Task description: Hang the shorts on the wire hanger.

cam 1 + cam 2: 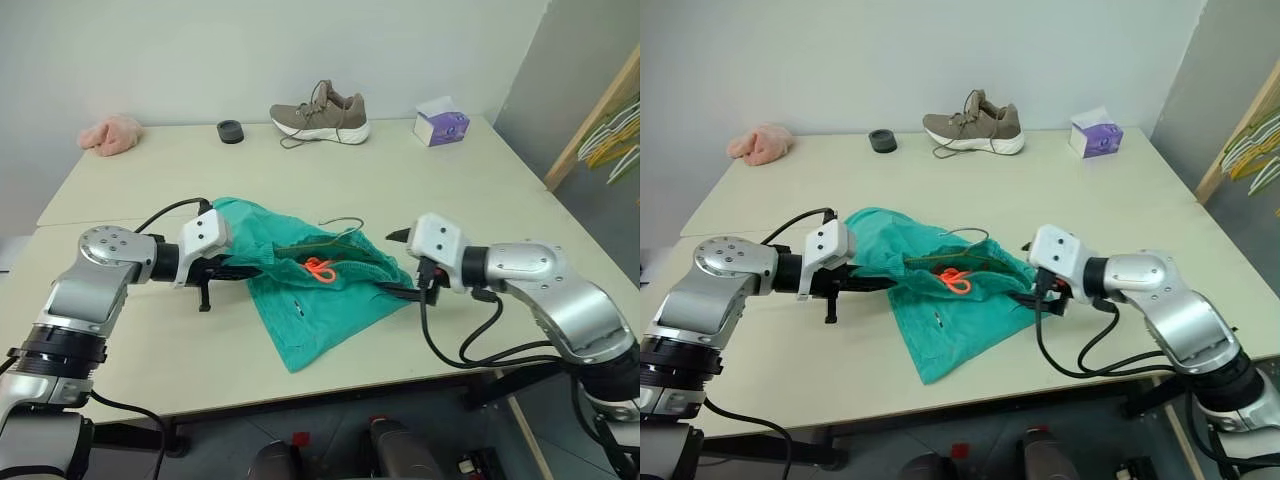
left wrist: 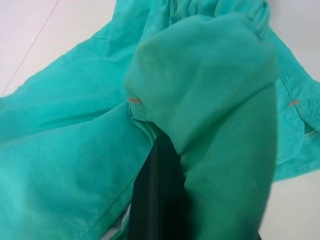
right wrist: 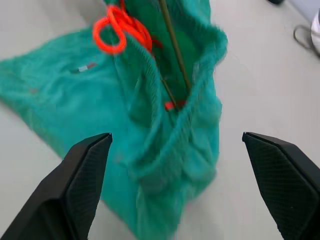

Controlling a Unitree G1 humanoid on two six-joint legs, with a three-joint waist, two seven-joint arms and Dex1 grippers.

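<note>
The waistband is bunched loosely past the end of the wire hanger, so my right gripper needs to grab the waistband's gathered end [image 3: 155, 181] and pull it straight before lifting the shorts.
The teal-green shorts [image 1: 300, 300] lie crumpled in the middle of the table, with the orange drawstring [image 1: 320, 269] on top. The wire hanger [image 3: 172, 40] runs as a thin gold wire inside the waistband, and its hook [image 1: 346, 222] pokes out on the far side. My left gripper [image 1: 243, 270] is shut on the fabric at the shorts' left side; in the left wrist view the cloth drapes over its black finger [image 2: 157, 200]. At the right end of the waistband my right gripper [image 3: 176, 136] stands wide open, with the gathered band in front of its gap and nothing held.
Along the table's far edge stand a beige shoe [image 1: 322, 112], a purple tissue box [image 1: 441, 125], a small black round thing [image 1: 231, 131] and a pink fluffy cloth [image 1: 111, 134]. White and yellow hangers [image 1: 612, 135] hang on a wooden rack at the right.
</note>
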